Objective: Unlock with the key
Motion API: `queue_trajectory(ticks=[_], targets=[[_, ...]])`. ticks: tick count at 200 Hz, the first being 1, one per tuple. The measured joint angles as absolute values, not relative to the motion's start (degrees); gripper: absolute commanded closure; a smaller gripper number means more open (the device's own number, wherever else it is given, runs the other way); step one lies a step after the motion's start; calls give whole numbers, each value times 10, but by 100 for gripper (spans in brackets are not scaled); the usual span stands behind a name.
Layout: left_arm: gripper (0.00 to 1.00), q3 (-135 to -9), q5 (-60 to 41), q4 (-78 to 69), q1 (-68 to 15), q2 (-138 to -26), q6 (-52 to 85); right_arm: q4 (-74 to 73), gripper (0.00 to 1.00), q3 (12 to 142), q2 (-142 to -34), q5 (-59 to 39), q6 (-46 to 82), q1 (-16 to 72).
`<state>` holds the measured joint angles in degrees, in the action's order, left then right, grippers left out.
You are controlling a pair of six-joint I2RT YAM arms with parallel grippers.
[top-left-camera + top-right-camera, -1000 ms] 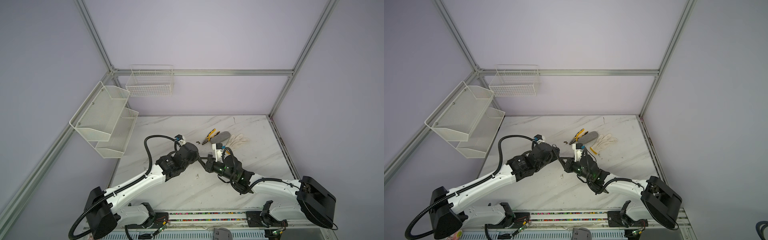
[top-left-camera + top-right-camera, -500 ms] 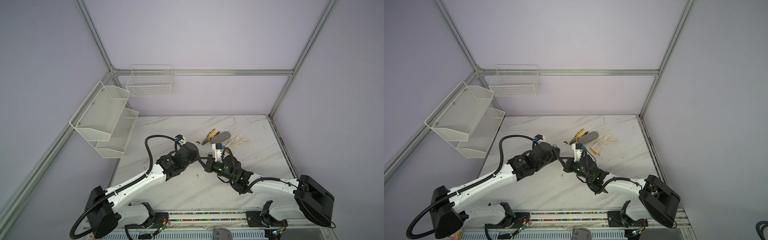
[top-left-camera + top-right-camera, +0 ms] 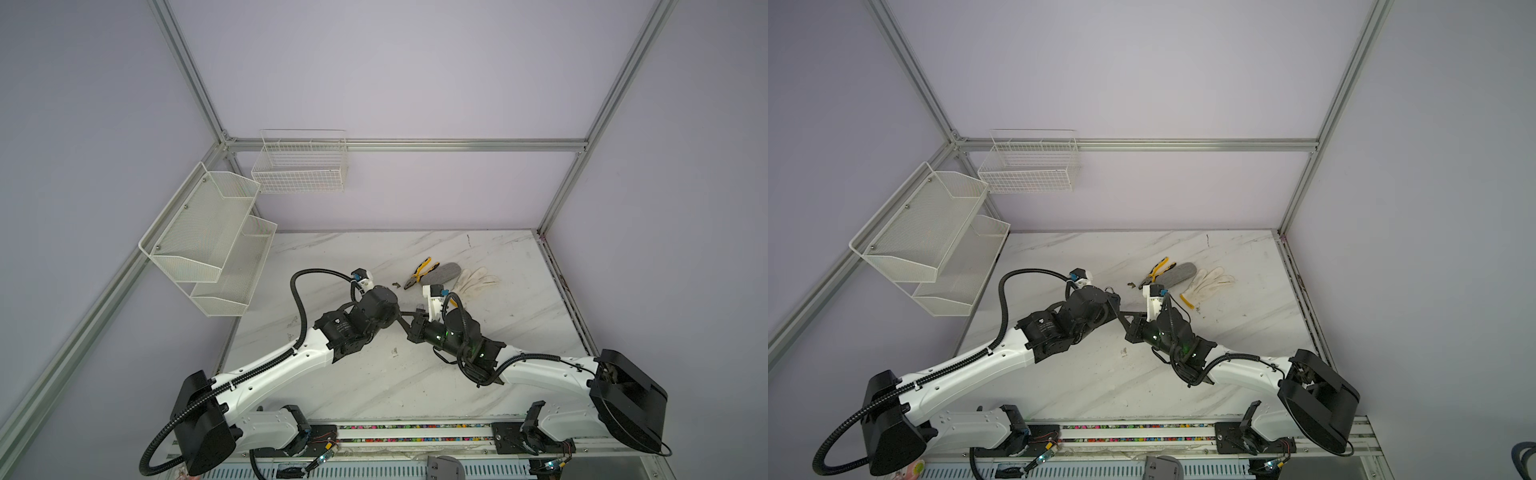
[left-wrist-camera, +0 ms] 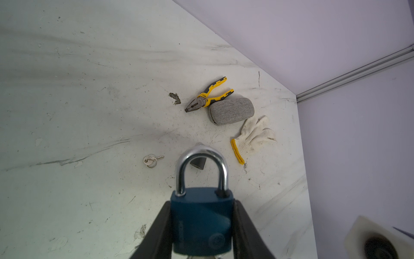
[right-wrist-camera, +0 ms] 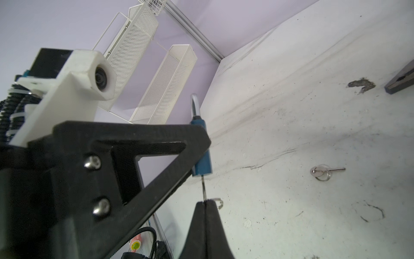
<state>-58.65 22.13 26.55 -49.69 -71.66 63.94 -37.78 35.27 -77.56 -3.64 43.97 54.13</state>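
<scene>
My right gripper will open, take the key nearer the padlock's bottom side [image 5: 202, 176] and turn it, because its fingers hold the key's head only shallowly below the shut padlock.
A blue padlock [image 4: 201, 222] with a silver shackle [image 4: 201, 157] is held off the table, and my left gripper [image 4: 201, 204] is shut on its body from both sides. Both shackle legs sit in the body. In the right wrist view the thin key [image 5: 203, 188] runs from the padlock's [image 5: 202, 161] underside into my right gripper [image 5: 205, 203]. That gripper is shut on the key's head, with a ring poking out beside it. In both top views the left gripper [image 3: 402, 319] and the right gripper [image 3: 412, 325] meet over the table's middle.
A second key on a ring [image 4: 152, 159] lies on the marble table [image 3: 374, 374]. Yellow-handled pliers [image 4: 206, 96], a grey pouch [image 4: 231, 111] and a white glove [image 4: 255, 134] lie further back. White mesh racks [image 3: 216, 241] and a wire basket [image 3: 299, 166] hang on the left and back walls.
My right gripper has closed the last bit onto the key. Both arms stay almost where they were, tips together.
</scene>
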Motion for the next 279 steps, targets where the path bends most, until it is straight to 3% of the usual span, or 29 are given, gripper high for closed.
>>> queue_trajectory(ticks=[57, 117, 180, 279], targets=[[100, -587, 230, 265, -498, -700, 639, -383, 100, 357, -775, -34, 420, 543], [100, -587, 221, 258, -501, -683, 639, -383, 84, 354, -754, -42, 414, 543], [100, -587, 228, 252, -502, -676, 639, -348, 75, 352, -707, -70, 432, 540], [100, -587, 235, 244, -500, -676, 639, -308, 76, 376, -709, -62, 499, 540]])
